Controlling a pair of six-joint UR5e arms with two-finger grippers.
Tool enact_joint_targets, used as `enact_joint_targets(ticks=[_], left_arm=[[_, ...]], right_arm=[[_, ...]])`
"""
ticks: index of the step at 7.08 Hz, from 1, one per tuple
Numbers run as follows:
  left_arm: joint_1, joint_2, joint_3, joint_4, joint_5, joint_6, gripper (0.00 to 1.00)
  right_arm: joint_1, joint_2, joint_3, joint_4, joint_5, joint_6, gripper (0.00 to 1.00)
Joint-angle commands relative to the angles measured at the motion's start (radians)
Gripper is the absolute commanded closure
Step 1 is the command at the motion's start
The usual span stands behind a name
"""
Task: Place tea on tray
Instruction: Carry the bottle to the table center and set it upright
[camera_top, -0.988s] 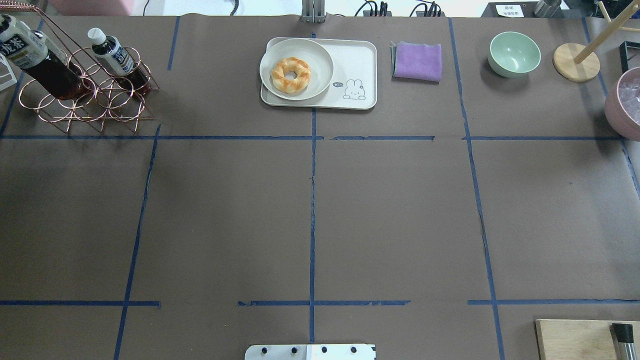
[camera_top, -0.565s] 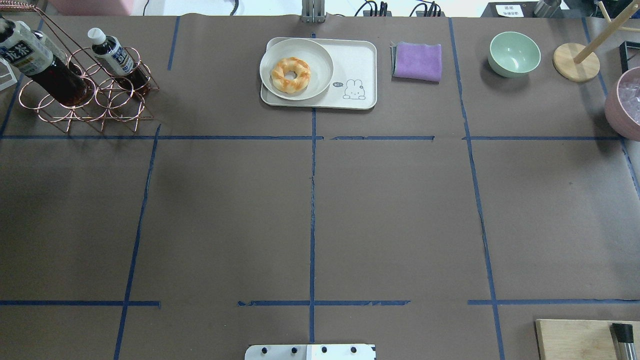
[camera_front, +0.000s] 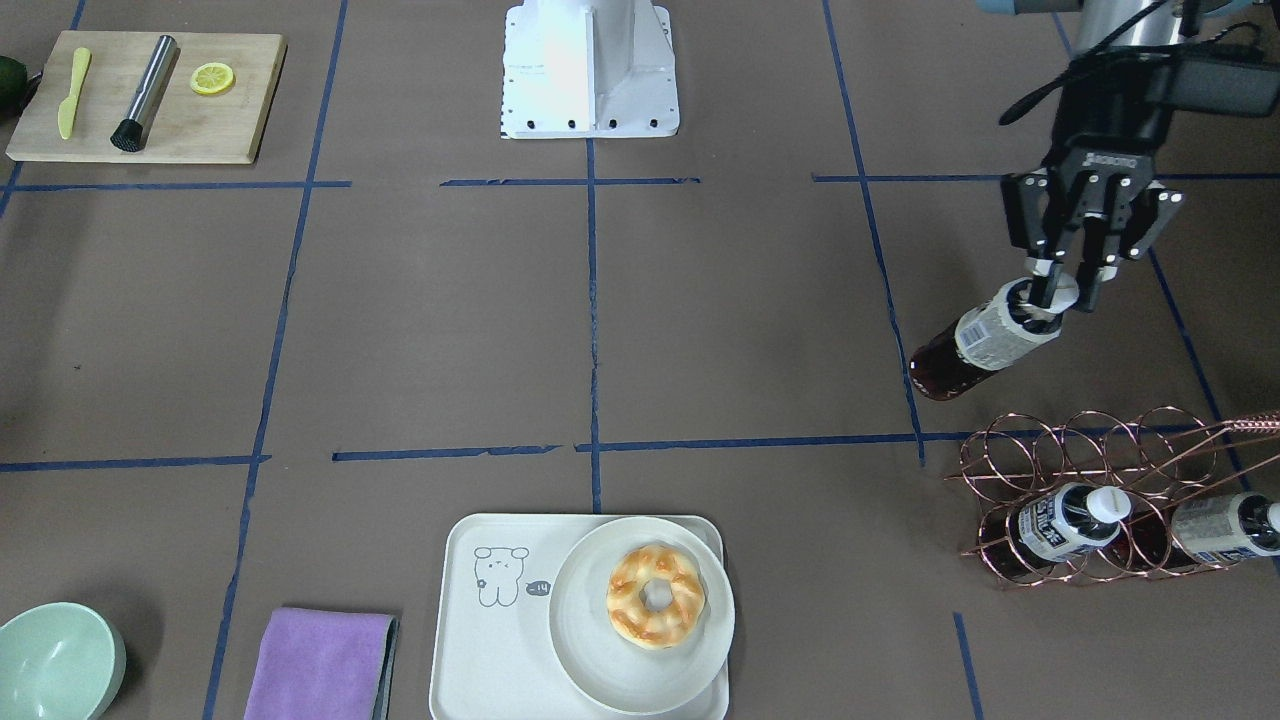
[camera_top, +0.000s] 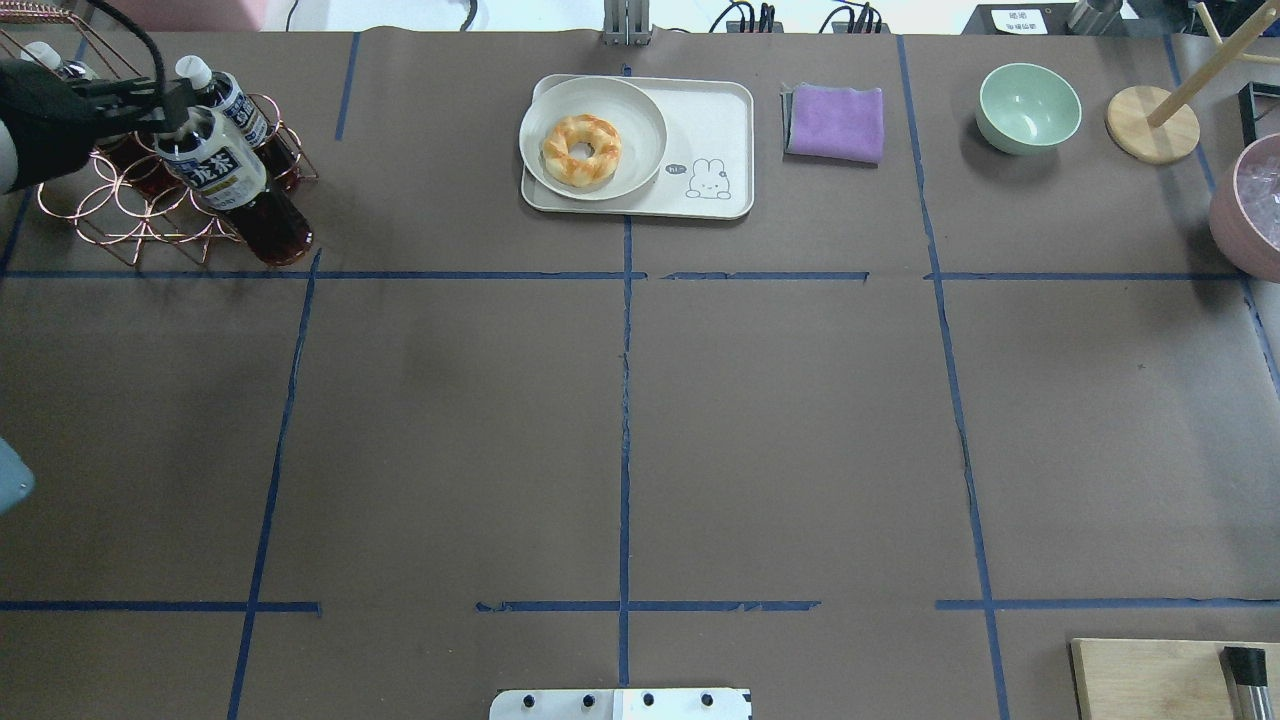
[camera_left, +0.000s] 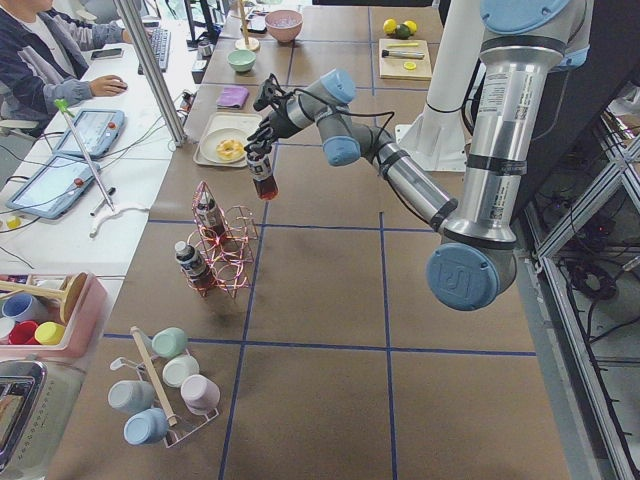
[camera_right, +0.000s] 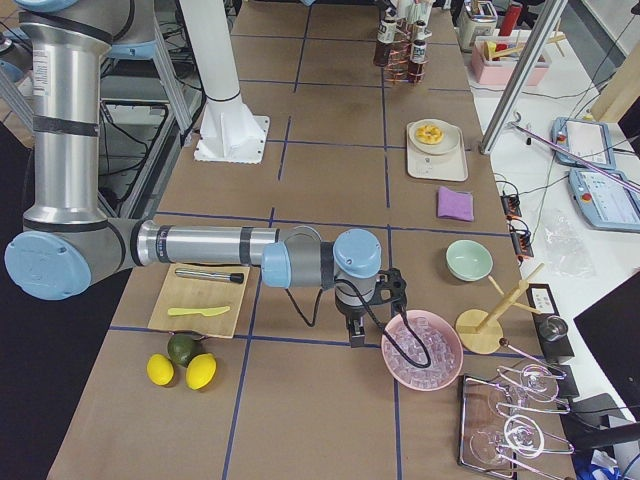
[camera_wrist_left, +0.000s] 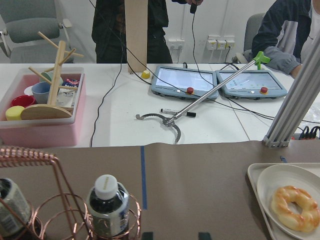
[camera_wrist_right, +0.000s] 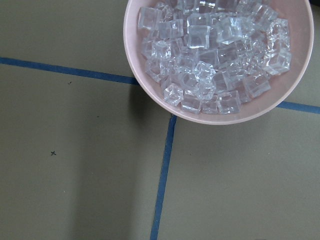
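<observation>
Next, I let go of the tea bottle, now tilted beside the copper wire rack, with my left gripper on the middle blue line (camera_front: 606, 395), close to where that line crosses by the tray.
My left gripper (camera_front: 1060, 290) is shut on the cap end of a tea bottle (camera_front: 985, 340) with dark liquid and a whitish label. It holds the bottle tilted in the air, beside a copper wire rack (camera_front: 1090, 440). In the overhead view the held bottle (camera_top: 230, 185) hangs at the rack's right front corner. Two more tea bottles (camera_front: 1065, 520) (camera_front: 1225, 528) stand in the rack. The off-white tray (camera_front: 500, 640) with its line drawing lies at the table's far middle (camera_top: 715, 130). My right gripper (camera_right: 355, 325) shows only in the exterior right view, and it is wide open.
A round plate (camera_front: 570, 620) with a doughnut (camera_front: 655, 595) covers half the tray. A purple cloth (camera_front: 320, 660) and a green bowl (camera_front: 55, 660) lie beside it. A wooden board (camera_front: 140, 100) carries tools. A pink bowl of ice (camera_wrist_right: 145, 85) sits under my right wrist.
The held bottle has moved from the table's far left edge to the right, out past the rack's front corner. My left gripper has come into the overhead view.
</observation>
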Motion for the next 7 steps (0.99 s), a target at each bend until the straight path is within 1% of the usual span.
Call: enact_joint_targets(ticks=[1,2,3,4,5,6,7], left_arm=[[0.152,-0.191,-0.003,0.248,0.174,-0.112,1.00],[0.268,-0.283,0.009,0.365,0.302,-0.156,1.00],[0.328,-0.324,0.030,0.411,0.367,-0.196,1.00],[0.372,-0.370,0.085,0.421,0.422,-0.242,1.00],[0.419,-0.444,0.169,0.421,0.488,-0.281,1.00],[0.451,-0.502,0.235,0.421,0.497,-0.345,1.00],[0.475,-0.580,0.327,0.421,0.535,-0.399,1.00]], right_arm=[[0.000,-0.001,-0.001,0.000,0.000,0.000,0.00],[0.000,-0.001,-0.001,0.000,0.000,0.002,0.00],[0.000,0.000,-0.001,0.000,0.000,0.002,0.00],[0.000,0.000,0.000,0.000,0.000,0.002,0.00],[0.000,0.000,-0.001,0.000,0.000,0.003,0.00],[0.000,0.000,-0.001,0.002,-0.002,0.017,0.00],[0.000,0.000,-0.001,0.002,-0.002,0.017,0.00]])
